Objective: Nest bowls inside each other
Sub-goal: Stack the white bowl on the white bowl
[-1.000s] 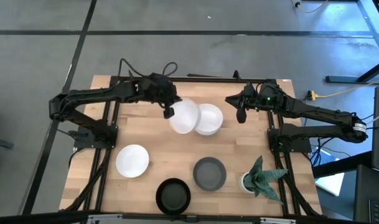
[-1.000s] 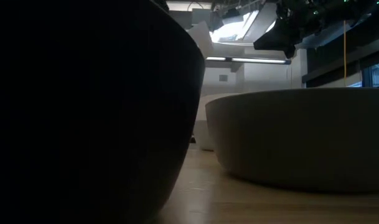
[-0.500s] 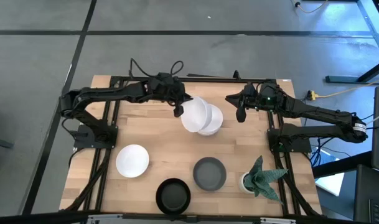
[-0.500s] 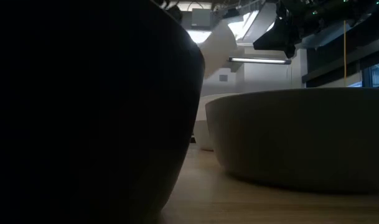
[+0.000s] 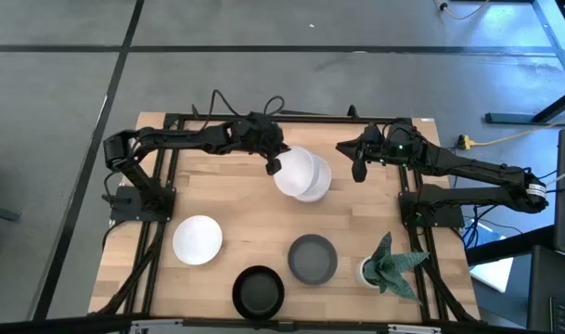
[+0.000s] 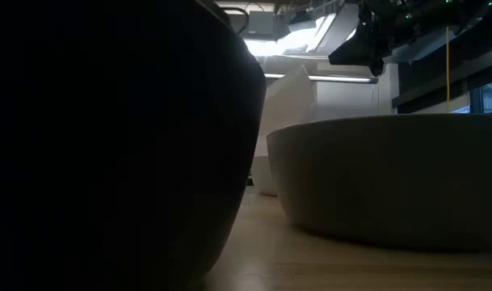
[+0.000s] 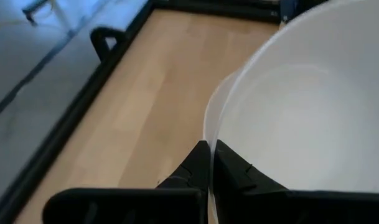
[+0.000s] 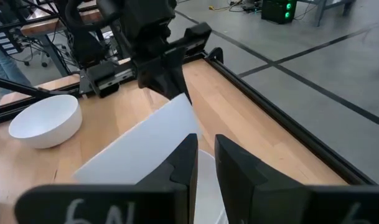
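The glossy white bowl, nested with the second white bowl, will go on the wood just nearer me than my left gripper [image 5: 275, 185].
My left gripper [image 5: 272, 166] is shut on a glossy white bowl [image 5: 296, 170], which it holds tilted over a second white bowl [image 5: 315, 186] standing on the far middle of the table. In the low view the held bowl [image 6: 291, 101] hangs slanted above that bowl [image 6: 267, 174]; whether they touch, I cannot tell. My right gripper [image 5: 359, 170] hovers just right of both bowls, its fingers [image 8: 189, 162] a narrow gap apart and touching nothing. A third white bowl [image 5: 198, 239], a grey bowl [image 5: 312, 259] and a black bowl [image 5: 259, 291] rest on their bases nearer me. My left gripper pinches the held bowl's rim [image 7: 209, 134] on its left side, one finger inside the bowl and one outside. The fingers come from the table's left. The bowl is tilted, its gripped side lower, over the second white bowl.
A small white pot with a spiky green plant [image 5: 389, 264] stands at the near right. In the low view the black bowl [image 6: 108, 145] and the grey bowl [image 6: 391, 178] fill the foreground. Bare wood [image 5: 226, 199] lies between the far bowls and the near ones.
My left gripper has carried the white bowl toward the table's right and down, from beside the second white bowl to nearly over it. The bowl has stayed tilted in the hold.
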{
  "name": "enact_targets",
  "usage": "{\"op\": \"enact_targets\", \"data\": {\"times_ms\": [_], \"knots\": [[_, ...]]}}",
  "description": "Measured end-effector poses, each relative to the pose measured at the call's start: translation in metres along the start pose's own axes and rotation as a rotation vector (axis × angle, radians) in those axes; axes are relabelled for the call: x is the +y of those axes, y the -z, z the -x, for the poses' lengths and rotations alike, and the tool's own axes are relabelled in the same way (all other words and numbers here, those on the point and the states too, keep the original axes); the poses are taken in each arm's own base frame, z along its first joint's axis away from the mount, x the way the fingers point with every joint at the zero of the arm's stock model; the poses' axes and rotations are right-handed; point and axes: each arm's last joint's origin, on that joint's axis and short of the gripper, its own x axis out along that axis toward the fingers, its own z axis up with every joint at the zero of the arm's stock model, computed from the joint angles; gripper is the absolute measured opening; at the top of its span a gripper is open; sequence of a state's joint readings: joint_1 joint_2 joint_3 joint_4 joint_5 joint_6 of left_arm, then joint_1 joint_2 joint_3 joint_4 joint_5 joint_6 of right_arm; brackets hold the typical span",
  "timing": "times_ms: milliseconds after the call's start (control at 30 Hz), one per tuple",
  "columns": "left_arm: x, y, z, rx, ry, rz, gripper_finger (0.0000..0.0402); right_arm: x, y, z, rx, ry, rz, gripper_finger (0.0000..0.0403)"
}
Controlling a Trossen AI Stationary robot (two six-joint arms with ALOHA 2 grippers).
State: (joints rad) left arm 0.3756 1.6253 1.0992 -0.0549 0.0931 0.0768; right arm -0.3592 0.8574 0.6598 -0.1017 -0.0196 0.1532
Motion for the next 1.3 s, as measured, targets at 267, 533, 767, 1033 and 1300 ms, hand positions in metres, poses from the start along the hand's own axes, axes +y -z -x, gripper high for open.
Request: {"op": "enact_targets", "data": {"times_ms": [267,533,767,1033,1300], "knots": [[0.000,0.010,0.001,0.106,0.006,0.031,0.0000,0.000,0.000,0.000,0.000,0.000,0.001,0.0058],[-0.001,0.026,0.004,0.274,-0.015,0.048,0.0000,0.000,0.000,0.000,0.000,0.000,0.003,0.0058],[-0.002,0.035,0.007,0.381,-0.002,0.097,0.0000,0.000,0.000,0.000,0.001,0.002,0.029,0.0058],[-0.003,0.037,0.009,0.403,0.004,0.111,0.0009,0.000,0.000,0.000,0.001,0.002,0.034,0.0058],[-0.002,0.032,0.012,0.357,0.002,0.097,0.0051,0.000,0.000,0.000,0.001,0.002,0.035,0.0058]]}}
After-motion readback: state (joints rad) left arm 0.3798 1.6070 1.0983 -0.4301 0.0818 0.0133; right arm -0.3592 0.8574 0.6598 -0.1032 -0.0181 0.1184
